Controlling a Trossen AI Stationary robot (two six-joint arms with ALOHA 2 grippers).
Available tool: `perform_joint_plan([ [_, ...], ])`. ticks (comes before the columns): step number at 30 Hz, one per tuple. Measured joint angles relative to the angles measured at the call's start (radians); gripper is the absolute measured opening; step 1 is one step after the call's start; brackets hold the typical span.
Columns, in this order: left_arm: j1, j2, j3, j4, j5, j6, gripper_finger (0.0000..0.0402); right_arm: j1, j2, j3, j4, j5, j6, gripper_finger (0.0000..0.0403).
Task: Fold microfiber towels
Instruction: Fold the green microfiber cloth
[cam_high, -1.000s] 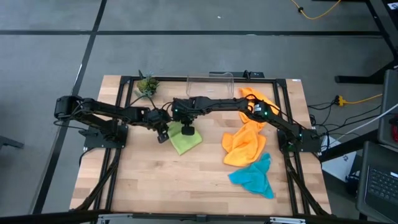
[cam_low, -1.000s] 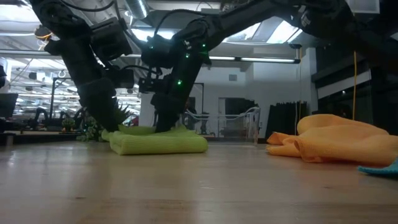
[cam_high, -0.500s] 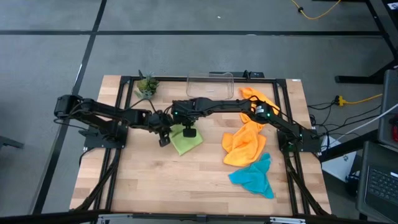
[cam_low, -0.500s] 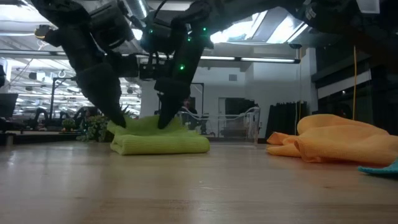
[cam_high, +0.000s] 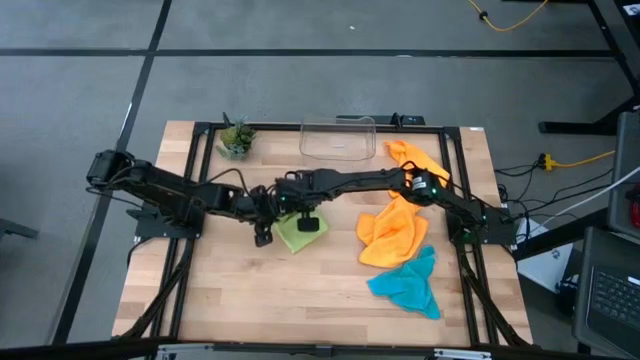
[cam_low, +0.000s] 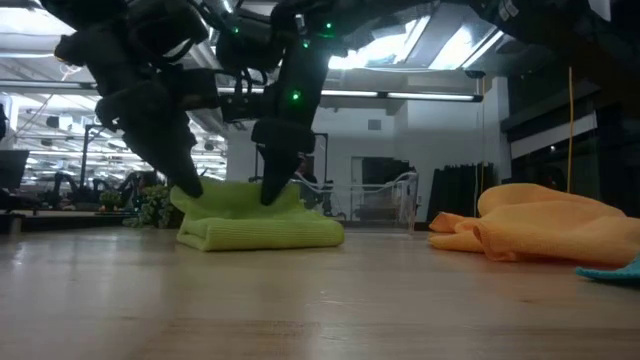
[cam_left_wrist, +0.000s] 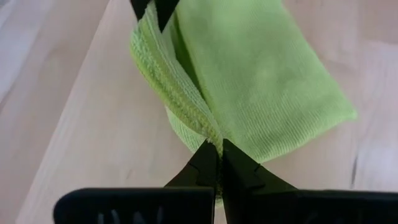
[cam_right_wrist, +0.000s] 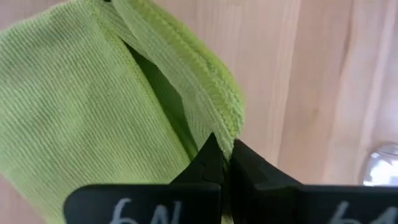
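My left gripper will release the hemmed edge of the lime green towel at the folded towel's end (cam_high: 289, 243) (cam_left_wrist: 270, 147) nearest my left arm.
The lime green towel (cam_high: 300, 233) lies folded on the table's middle, its lower layers flat on the wood (cam_low: 262, 234). My left gripper (cam_high: 263, 232) and my right gripper (cam_high: 307, 222) are both shut on its raised upper edge, at opposite ends. Two orange towels (cam_high: 392, 228) (cam_high: 412, 160) lie crumpled on the right, and the teal towel (cam_high: 408, 285) lies at the near right. My left gripper pinches the green towel's hemmed edge (cam_left_wrist: 210, 134) at one end between its two fingers, several layers together. The fingers slant down from the table's left. That edge is raised while the rest lies on the table. My right gripper pinches the same hemmed edge at its other end (cam_right_wrist: 225, 127) between its two fingers, several layers. The fingers point down from above (cam_low: 270, 190). The held edge stands up off the lower layers, slack between the two grippers.
A clear plastic bin (cam_high: 338, 138) stands at the far edge's middle and a small potted plant (cam_high: 236, 138) at the far left. Bare wood lies along the near edge, left of the teal towel.
Both grippers, shut on the green towel's edge, have risen a little and gone toward the table's near edge. The towel's held upper edge has lifted and come over the lower layers, which have stayed on the table.
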Motion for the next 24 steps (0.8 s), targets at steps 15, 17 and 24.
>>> perform_joint_plan([
  [15,-0.116,0.0,0.0,0.103,-0.053,0.028,0.0,0.095,-0.001,0.0,-0.1,0.151,0.037,0.0004],
  [17,-0.132,0.005,0.0,0.11,-0.048,0.027,0.0,0.11,0.0,0.0,-0.113,0.151,0.059,0.0004],
  [24,-0.17,0.087,0.003,0.154,-0.034,0.023,0.0,0.157,0.003,-0.004,-0.137,0.203,0.08,0.0009],
])
